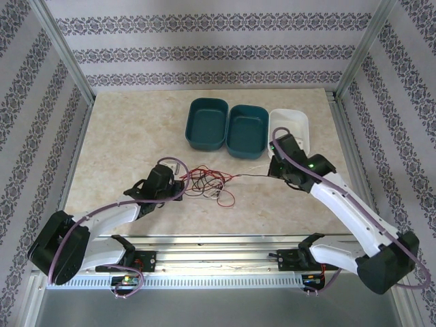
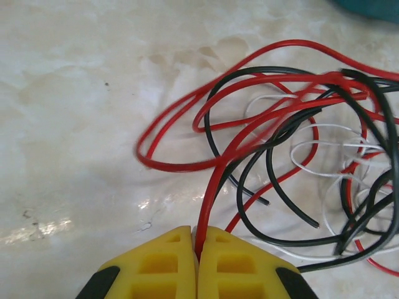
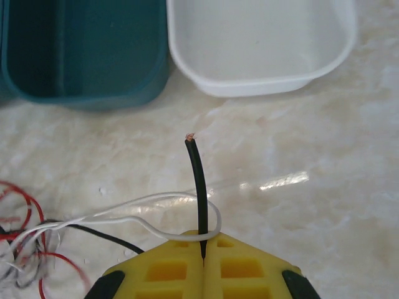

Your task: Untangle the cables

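Observation:
I need to set the black cable on the bare marble tabletop [image 1: 253, 195] just beside the tangle's red loop, using my right gripper.
The cables [image 1: 208, 182] lie as a small tangle of red, black and white wires on the marble tabletop between my arms. My left gripper [image 2: 198, 240] is shut on a red cable [image 2: 218, 168] at the tangle's left side; the red, black and white loops [image 2: 312, 156] spread out to its right. My right gripper [image 3: 204, 244] is shut on a black cable [image 3: 198, 187] whose bare end sticks up past the yellow fingers. A white cable loop [image 3: 156, 215] lies around that black strand. In the top view the black strand [image 1: 248, 176] stretches from the tangle to the right gripper [image 1: 272, 170].
Two teal bins [image 1: 207, 122] [image 1: 248, 131] and a white bin [image 1: 291, 125] stand in a row at the back of the table. The teal bin [image 3: 81, 56] and white bin [image 3: 262, 43] sit just beyond the right gripper. Patterned walls and a metal frame enclose the table.

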`<act>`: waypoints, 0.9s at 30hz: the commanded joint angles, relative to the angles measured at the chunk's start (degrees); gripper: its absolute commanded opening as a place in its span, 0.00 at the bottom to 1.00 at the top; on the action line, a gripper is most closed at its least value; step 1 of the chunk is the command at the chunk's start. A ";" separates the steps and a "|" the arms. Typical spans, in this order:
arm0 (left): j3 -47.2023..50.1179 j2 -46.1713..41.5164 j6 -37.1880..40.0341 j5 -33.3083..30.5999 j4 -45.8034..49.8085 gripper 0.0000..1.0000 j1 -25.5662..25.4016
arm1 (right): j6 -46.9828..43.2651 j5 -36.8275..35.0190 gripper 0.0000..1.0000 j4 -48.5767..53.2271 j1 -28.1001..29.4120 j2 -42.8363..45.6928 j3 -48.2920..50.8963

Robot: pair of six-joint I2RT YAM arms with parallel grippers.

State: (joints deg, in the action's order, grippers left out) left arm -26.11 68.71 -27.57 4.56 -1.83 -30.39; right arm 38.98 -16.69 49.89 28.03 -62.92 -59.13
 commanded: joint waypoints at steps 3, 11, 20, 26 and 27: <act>0.86 -1.49 -1.52 -4.06 2.48 0.00 -0.55 | -0.98 0.01 0.00 1.06 -3.04 3.59 0.41; -1.86 0.86 0.58 0.63 0.72 0.02 -0.63 | -1.23 7.30 0.00 -4.71 1.31 0.85 1.28; -5.74 -0.62 -0.20 3.62 0.20 0.48 -0.71 | 0.31 13.82 0.00 -8.18 9.17 -9.11 -2.19; -7.47 -4.49 0.54 2.96 3.61 0.65 -0.63 | 0.35 17.82 0.08 -10.16 8.97 -13.11 -1.66; -7.57 -4.83 0.87 2.91 3.75 0.67 -0.57 | 0.32 18.23 0.10 -10.14 8.76 -13.68 -1.57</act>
State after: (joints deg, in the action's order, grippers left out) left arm -31.97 65.52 -27.46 7.27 -0.45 -30.39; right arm 38.85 -1.21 40.73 36.97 -75.40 -59.92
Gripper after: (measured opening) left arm 0.662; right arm 0.087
